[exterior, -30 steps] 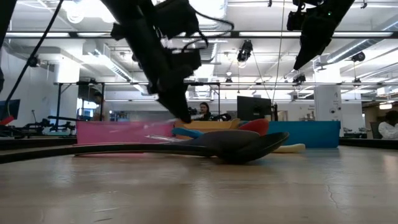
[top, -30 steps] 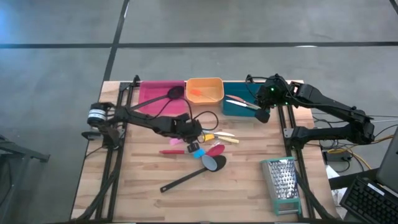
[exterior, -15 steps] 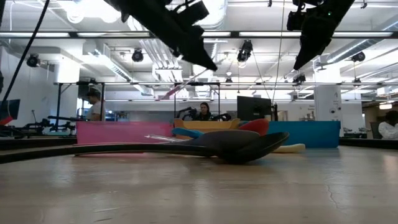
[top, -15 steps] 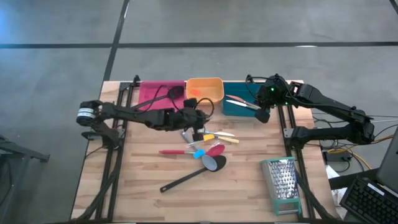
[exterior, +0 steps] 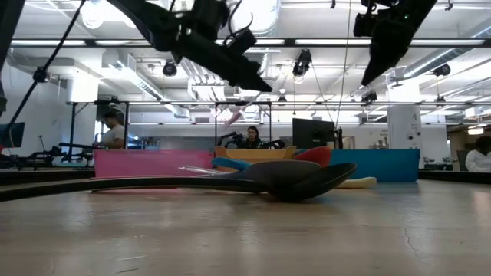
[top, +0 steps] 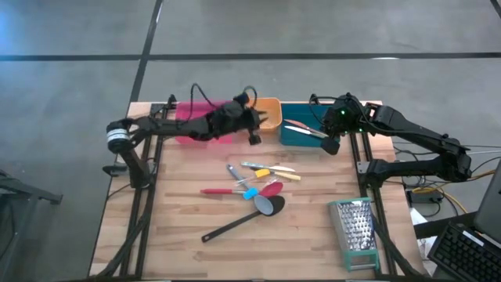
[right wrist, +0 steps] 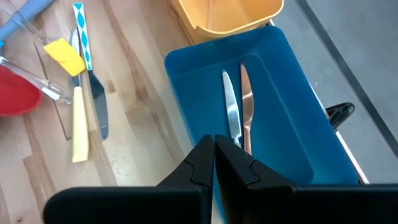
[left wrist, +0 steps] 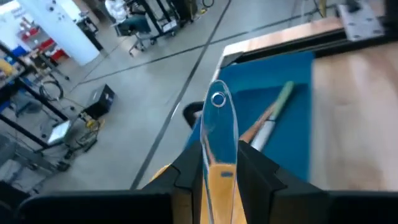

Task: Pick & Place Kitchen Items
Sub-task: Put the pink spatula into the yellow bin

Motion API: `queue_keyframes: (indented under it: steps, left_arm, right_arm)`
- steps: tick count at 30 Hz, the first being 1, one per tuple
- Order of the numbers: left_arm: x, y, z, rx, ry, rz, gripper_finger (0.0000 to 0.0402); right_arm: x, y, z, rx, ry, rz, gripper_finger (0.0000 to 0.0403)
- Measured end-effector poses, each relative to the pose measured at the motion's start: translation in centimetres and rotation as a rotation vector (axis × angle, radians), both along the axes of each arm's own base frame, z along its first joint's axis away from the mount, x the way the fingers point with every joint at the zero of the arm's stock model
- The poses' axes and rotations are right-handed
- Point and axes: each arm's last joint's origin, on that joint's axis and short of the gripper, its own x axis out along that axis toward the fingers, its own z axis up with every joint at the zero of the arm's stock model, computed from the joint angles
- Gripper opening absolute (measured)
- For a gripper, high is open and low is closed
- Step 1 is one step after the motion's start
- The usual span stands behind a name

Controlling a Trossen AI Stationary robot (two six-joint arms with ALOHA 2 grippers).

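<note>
Next, my left gripper releases the clear-handled utensil, now above the orange bin (top: 257, 121), inside that bin, between the pink bin and the teal bin.
My left gripper (top: 254, 135) hangs above the orange bin (top: 270, 111), shut on a clear-handled utensil (left wrist: 217, 127). My right gripper (top: 330, 145) is shut and empty above the teal bin's (top: 301, 135) near edge. The remaining utensils lie flat on the table's middle: a red spatula (top: 215, 190), a blue piece (top: 250, 193), a yellow-handled piece (top: 270, 171) and a black long-handled spoon (top: 239, 222). My left gripper pinches the clear handle (left wrist: 219, 163) between its two fingers (left wrist: 186, 174), partway along it. The handle lies along the fingers, and its free end with the hole (left wrist: 217, 99) sticks out ahead toward the table's right. The utensil is lifted clear; its head is hidden behind the gripper.
The teal bin holds a silver knife (right wrist: 231, 115) and a copper-coloured one (right wrist: 247, 112). A metal grater (top: 356, 231) lies at the near right. Black frame rails run along both table sides. People show in the room beyond the table.
My left gripper has risen from the pile of utensils and gone toward the table's far edge and a little right, to the bins, carrying the clear-handled utensil lifted clear of the table. The right arm has kept still.
</note>
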Motion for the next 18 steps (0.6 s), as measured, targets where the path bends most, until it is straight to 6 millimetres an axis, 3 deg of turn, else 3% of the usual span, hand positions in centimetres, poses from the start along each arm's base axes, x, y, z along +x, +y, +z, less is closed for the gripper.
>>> queue_keyframes:
  steps: [7, 18]
  left_arm:
    - [-0.8, 5.2, -0.4, -0.118, -0.054, 0.031, 0.0072]
    - [1.9, 8.1, -1.5, -0.216, 0.041, 0.073, 0.0072]
  right_arm:
    - [0.2, -0.1, 0.2, -0.015, -0.022, 0.004, 0.0008]
    - [0.2, -0.1, 0.2, -0.016, -0.025, 0.005, 0.0008]
